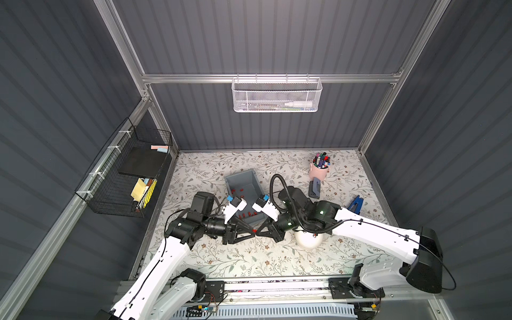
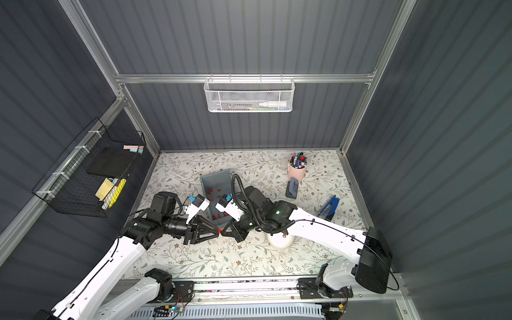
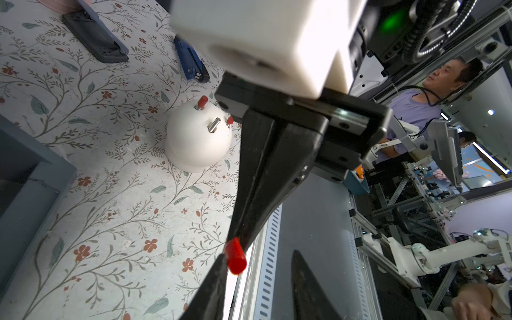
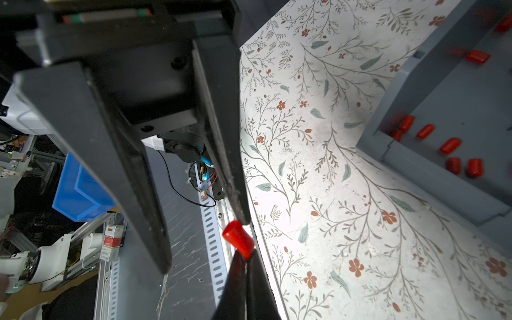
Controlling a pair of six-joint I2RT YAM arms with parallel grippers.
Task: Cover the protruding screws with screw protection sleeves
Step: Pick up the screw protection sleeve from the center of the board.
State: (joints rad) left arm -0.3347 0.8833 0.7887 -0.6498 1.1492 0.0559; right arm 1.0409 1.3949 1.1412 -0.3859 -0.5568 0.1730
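The sleeve sits slanted in the fingers of the robot's right gripper, so the left gripper will take the sleeve's loose end (image 4: 231, 230) before the right gripper grips it again straight for the screw.
The white dome (image 3: 194, 144) stands on the floral mat, half hidden under my right arm in both top views (image 1: 307, 241) (image 2: 279, 241). One protruding screw (image 3: 214, 125) is bare silver. Two others wear red caps (image 3: 202, 101) (image 3: 230, 120). Both grippers meet tip to tip in front of the grey bin (image 1: 243, 177). My right gripper (image 4: 245, 256) is shut on one red screw protection sleeve (image 4: 237, 238) (image 3: 235, 259) (image 1: 254, 230). My left gripper (image 3: 258, 252) is open around that sleeve, with one finger (image 3: 219, 277) touching it. Several loose sleeves (image 4: 448, 145) lie in the bin.
A pink cup of marker pens (image 1: 320, 169) stands at the back right. A dark hole punch (image 1: 315, 188) and a blue stapler (image 1: 356, 203) lie near it. A black wire basket (image 1: 124, 177) hangs on the left wall and a white mesh basket (image 1: 275, 95) on the back wall.
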